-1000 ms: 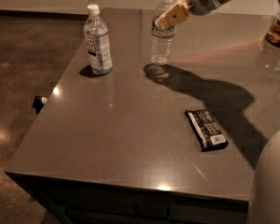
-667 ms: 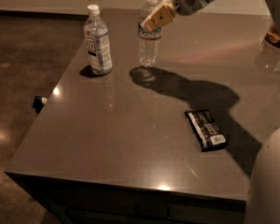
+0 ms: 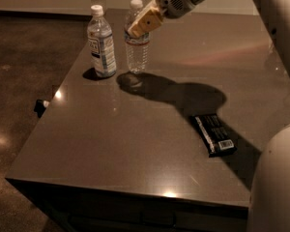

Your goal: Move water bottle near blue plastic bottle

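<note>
The robot's gripper needs to release the water bottle on the grey table (image 3: 125, 73) right up against the blue plastic bottle, on that bottle's wrapper-facing side.
The water bottle (image 3: 136, 50) is slim, clear and ribbed with a white cap. It is upright at the back of the grey table (image 3: 135, 144), and its base seems slightly above the surface. My gripper (image 3: 141, 25) is shut on its upper part, tan fingers (image 3: 146, 21) across the shoulder. The blue plastic bottle (image 3: 101, 42), wider with a large white label and white cap, stands upright just left of it, a small gap between them.
A dark snack bar wrapper (image 3: 212, 133) lies flat on the right part of the table. The arm's shadow falls across the table's middle. The table's left edge drops to a dark floor (image 3: 19, 81). My white body fills the right side.
My gripper has carried the water bottle leftward across the back of the table, closing most of the distance to the blue plastic bottle. The blue bottle and wrapper have not moved.
</note>
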`<act>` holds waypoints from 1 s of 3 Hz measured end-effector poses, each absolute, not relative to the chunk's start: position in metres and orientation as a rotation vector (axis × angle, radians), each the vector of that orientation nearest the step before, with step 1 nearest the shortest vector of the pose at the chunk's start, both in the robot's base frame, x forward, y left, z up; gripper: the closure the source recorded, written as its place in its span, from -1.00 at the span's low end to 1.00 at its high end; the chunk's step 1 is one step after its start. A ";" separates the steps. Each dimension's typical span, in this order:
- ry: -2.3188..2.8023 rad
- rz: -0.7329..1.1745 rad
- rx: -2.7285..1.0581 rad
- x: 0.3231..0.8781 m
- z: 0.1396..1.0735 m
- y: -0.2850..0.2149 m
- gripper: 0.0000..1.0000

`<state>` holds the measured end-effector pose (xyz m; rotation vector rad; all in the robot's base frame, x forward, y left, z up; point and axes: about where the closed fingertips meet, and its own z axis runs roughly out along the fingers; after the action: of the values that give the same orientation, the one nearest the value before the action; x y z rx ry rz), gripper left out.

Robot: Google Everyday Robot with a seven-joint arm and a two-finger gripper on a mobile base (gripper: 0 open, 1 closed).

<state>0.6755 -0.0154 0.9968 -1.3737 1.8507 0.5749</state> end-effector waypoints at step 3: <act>1.829 0.595 -1.439 0.686 0.979 0.021 1.00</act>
<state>0.6864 0.0215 0.9794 -1.4388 1.8290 0.5953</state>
